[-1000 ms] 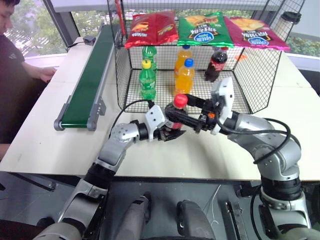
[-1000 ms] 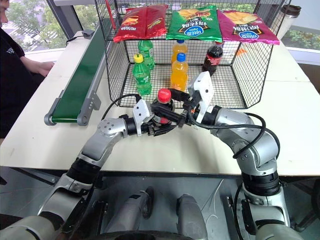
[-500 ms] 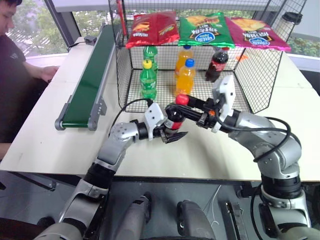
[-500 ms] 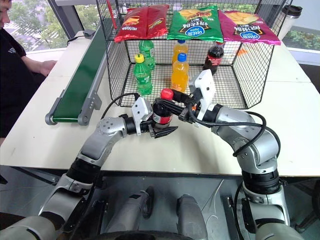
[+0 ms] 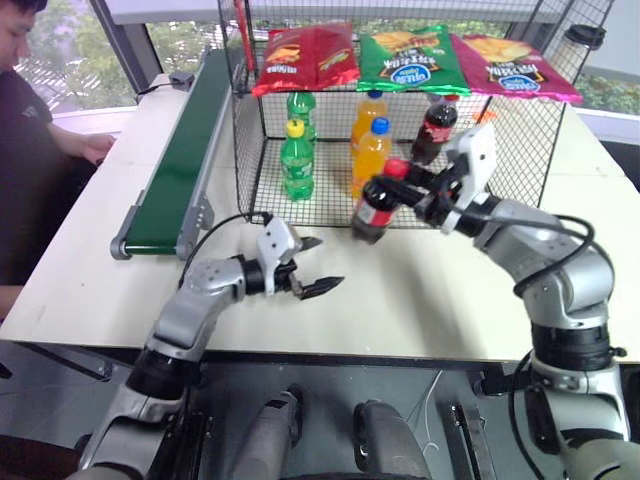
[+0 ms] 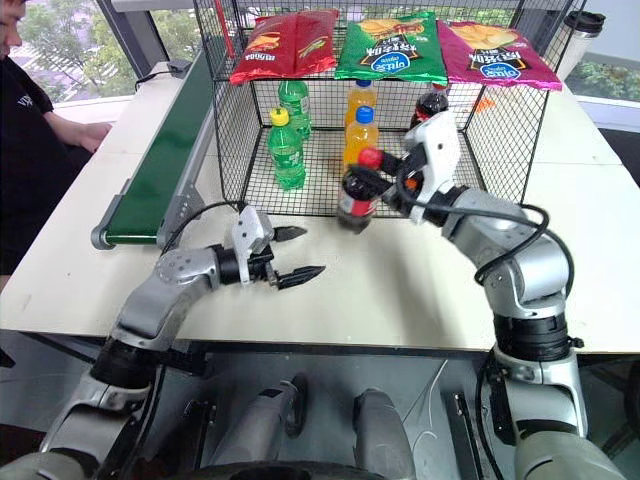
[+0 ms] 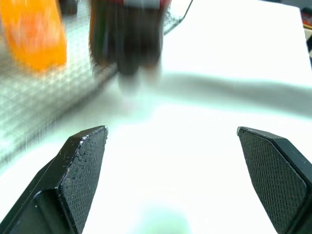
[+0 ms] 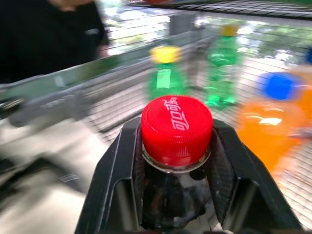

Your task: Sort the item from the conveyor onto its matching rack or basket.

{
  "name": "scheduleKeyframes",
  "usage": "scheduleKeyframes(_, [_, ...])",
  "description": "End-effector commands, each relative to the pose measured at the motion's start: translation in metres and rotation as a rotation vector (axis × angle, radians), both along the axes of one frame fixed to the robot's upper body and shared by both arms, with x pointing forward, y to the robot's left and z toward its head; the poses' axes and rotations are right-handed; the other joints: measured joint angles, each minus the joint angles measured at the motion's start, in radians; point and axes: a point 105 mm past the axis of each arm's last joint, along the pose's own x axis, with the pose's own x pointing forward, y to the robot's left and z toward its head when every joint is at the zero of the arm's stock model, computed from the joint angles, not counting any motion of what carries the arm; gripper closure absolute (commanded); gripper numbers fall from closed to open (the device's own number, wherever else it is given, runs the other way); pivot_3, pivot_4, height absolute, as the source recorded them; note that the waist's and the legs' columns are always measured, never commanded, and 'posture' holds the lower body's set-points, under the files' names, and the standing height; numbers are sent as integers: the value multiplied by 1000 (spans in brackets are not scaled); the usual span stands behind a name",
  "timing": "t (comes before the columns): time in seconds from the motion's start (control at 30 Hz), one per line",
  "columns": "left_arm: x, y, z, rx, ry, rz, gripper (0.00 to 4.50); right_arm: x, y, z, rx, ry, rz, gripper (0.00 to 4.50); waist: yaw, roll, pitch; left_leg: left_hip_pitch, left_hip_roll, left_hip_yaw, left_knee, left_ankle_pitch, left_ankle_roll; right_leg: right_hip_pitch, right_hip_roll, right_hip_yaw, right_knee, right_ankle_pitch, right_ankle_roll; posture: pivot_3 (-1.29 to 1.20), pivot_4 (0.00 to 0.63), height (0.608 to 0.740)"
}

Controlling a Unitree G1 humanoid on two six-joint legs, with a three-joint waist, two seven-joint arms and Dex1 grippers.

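Note:
The red-capped cola bottle is in my right gripper. I will let go of it in the basket (image 5: 435,197), just in front of the other cola bottle.
The item, a cola bottle (image 5: 374,212) with a red cap (image 8: 176,129), hangs tilted above the table just in front of the wire-mesh basket (image 5: 250,150). My right gripper (image 5: 405,182) is shut on its neck, just under the cap. My left gripper (image 5: 322,264) stands open and empty low over the table, to the left of the bottle and apart from it. In the left wrist view its fingers (image 7: 83,165) are spread wide, with the bottle's blurred base (image 7: 129,44) beyond them. The green conveyor (image 5: 185,150) runs along the basket's left side with nothing on its belt.
Inside the basket stand two green bottles (image 5: 294,160), two orange soda bottles (image 5: 370,150) and another cola bottle (image 5: 432,128). Chip bags (image 5: 410,58) lie on the slanted shelf above. A person (image 5: 30,150) sits at the far left beside the conveyor.
My left gripper opened, let go of the cola bottle and drew back to the left. My right gripper, shut on the bottle's neck, carried it back and right toward the basket.

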Motion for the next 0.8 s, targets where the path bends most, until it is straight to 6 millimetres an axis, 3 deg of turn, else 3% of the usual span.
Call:
scheduleKeyframes(0.03, [1, 5, 24, -59, -66, 38, 76, 15, -29, 25, -23, -127, -127, 3354, 0, 0, 0, 0, 0, 0, 0, 0, 0, 0, 0, 0, 0, 0, 0, 0, 150, 738])
scheduleKeyframes(0.2, [8, 14, 31, -117, -81, 139, 76, 41, -64, 20, -30, -136, -285, 3354, -2, 0, 0, 0, 0, 1, 0, 0, 0, 0, 0, 0, 0, 0, 0, 0, 150, 738])
scheduleKeyframes(0.37, [9, 8, 35, -161, -102, 188, 76, 61, -86, 17, -23, -147, -409, 3354, -1, 1, 0, 0, 0, 1, 0, 0, 0, 0, 0, 1, 0, 0, 1, 0, 150, 738])
scheduleKeyframes(0.8, [5, -7, 37, -190, -104, 162, 76, 76, -94, 16, -7, -157, -460, 3354, -3, 1, 0, 1, 0, 2, 0, 1, 0, 0, 1, 1, 2, 0, 1, 0, 150, 738])
